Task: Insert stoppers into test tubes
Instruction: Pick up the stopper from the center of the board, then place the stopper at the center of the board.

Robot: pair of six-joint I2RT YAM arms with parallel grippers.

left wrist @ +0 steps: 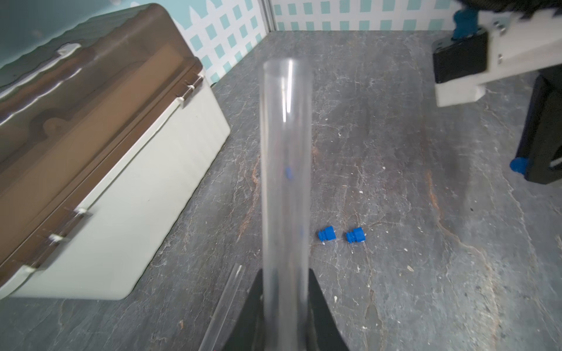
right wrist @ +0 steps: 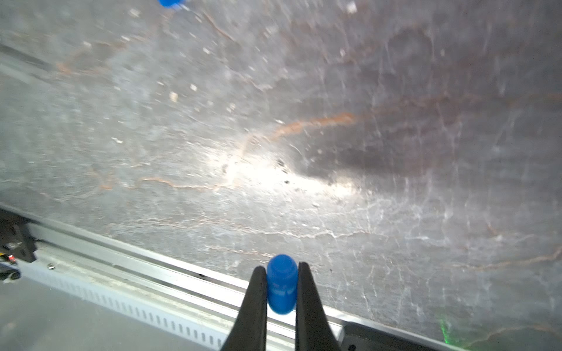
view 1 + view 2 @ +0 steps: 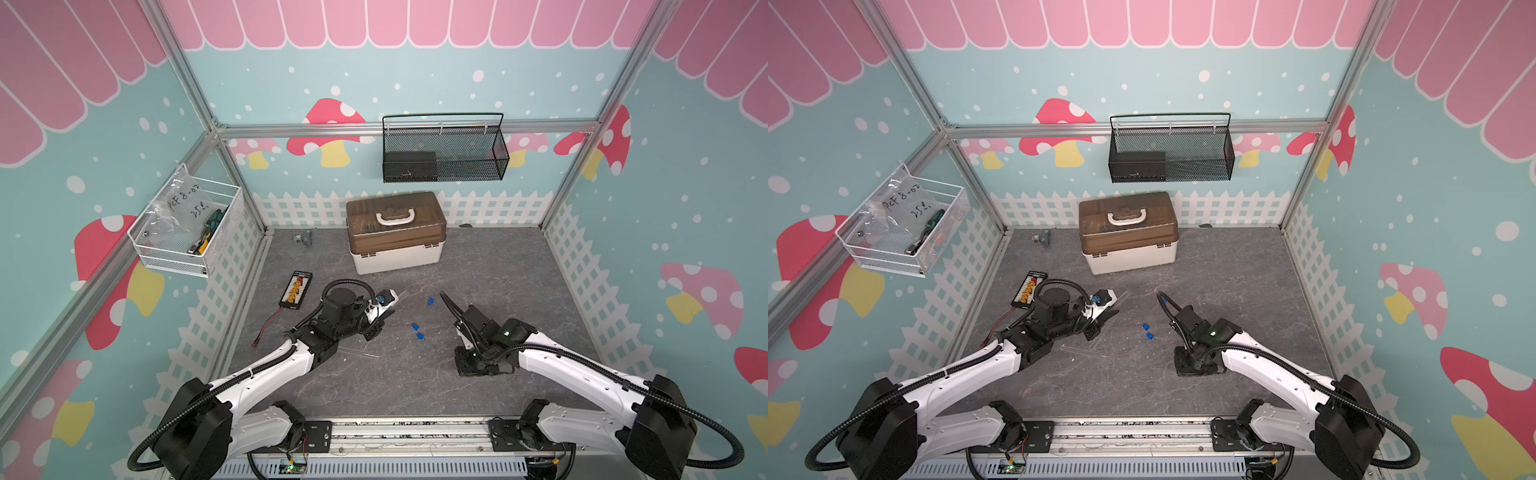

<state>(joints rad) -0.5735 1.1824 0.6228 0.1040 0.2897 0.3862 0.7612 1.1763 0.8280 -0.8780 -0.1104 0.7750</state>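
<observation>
I should set the blue stopper, now hanging above the floor, on the floor (image 3: 412, 365) between the side-by-side stoppers and the metal bar with my right gripper.
My left gripper (image 1: 286, 273) is shut on a clear test tube (image 1: 286, 152), which sticks out past the fingers with its open mouth away from me. In both top views this gripper (image 3: 386, 313) sits left of centre. My right gripper (image 2: 282, 266) is shut on a blue stopper (image 2: 282, 284) and hangs above the floor to the right (image 3: 442, 294). Two stoppers (image 3: 417, 331) lie side by side between the arms, and a third stopper (image 3: 431, 300) lies farther back. More test tubes (image 3: 1084, 351) lie flat by the left arm.
A box with a brown lid (image 3: 395, 230) stands at the back. A black board with yellow connectors (image 3: 296, 289) lies at the left. A white wire basket (image 3: 187, 224) and a black mesh basket (image 3: 444, 149) hang on the walls. A metal rail (image 3: 407, 432) runs along the front.
</observation>
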